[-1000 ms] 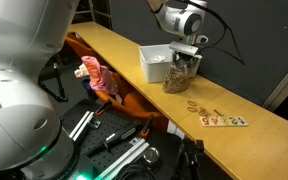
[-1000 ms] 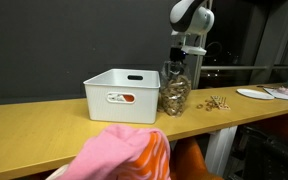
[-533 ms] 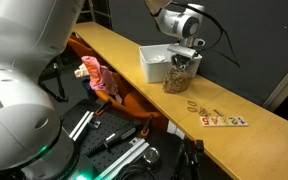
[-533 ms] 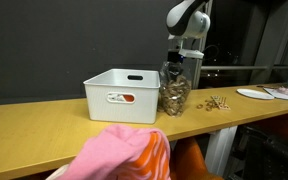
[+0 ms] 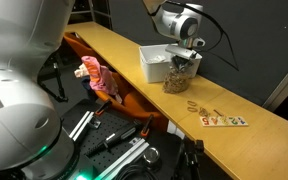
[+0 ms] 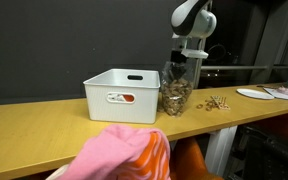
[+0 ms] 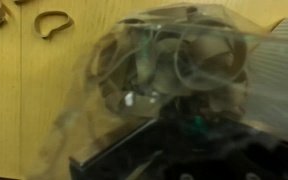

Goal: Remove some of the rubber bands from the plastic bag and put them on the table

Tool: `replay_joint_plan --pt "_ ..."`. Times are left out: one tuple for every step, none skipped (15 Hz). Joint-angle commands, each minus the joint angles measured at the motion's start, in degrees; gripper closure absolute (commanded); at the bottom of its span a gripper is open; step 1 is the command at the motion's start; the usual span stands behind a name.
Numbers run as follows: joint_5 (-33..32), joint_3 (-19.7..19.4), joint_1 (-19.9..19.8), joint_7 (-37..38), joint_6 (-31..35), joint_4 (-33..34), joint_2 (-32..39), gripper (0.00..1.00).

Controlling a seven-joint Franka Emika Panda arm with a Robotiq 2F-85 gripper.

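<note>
Next, I drop the tan rubber bands on the table [image 5: 197,99] beside the loose rubber bands, near the plastic bag.
The plastic bag [image 5: 180,79] [image 6: 175,93] stands upright on the table [image 5: 112,49] [image 6: 44,125], right beside the white box, and looks brown from the rubber bands [image 7: 199,55] inside it. My gripper [image 5: 187,60] [image 6: 181,62] reaches straight down into the bag's open top with its jaws shut. In the wrist view the gripper [image 7: 182,112] is a dark blur behind crinkled plastic, so I cannot tell whether bands are pinched. A few loose rubber bands [image 5: 194,105] [image 6: 218,101] [image 7: 52,22] lie on the table beyond the bag.
A white box [image 5: 155,62] [image 6: 118,95] touches the bag on one side. A white board with coloured numbers and pegs lies past the loose bands. A pink cloth sits off the table's front edge.
The jaws have closed from fairly wide to shut inside the bag's mouth. The wrist shifted slightly; the bag has stayed in place.
</note>
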Motion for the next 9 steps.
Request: replay_joint_plan --pt "1.79 -0.47 -0.85 -0.35 2.28 -3.70 -5.63 0.99" --pt "1.88 -0.51 -1.14 -0.68 2.17 -3.32 -6.13 0.99" --pt "2.04 -0.46 -1.45 -1.01 1.96 -2.91 -6.88 0.99" --pt "2.24 -0.32 -1.77 -1.42 1.90 -2.77 -7.56 0.99" --pt "2.46 -0.25 -2.00 -1.62 2.03 -2.87 -8.30 0.99" --pt "2.75 -0.08 -2.16 -1.97 1.94 -3.45 -9.52 0.99" --pt "3.03 -0.03 -2.25 -2.18 2.06 -3.78 -10.29 0.99" --pt "3.49 0.05 -2.31 -2.55 2.33 -4.46 -11.24 0.99" --pt "3.94 0.12 -2.39 -2.97 2.57 -5.05 -12.03 0.99"
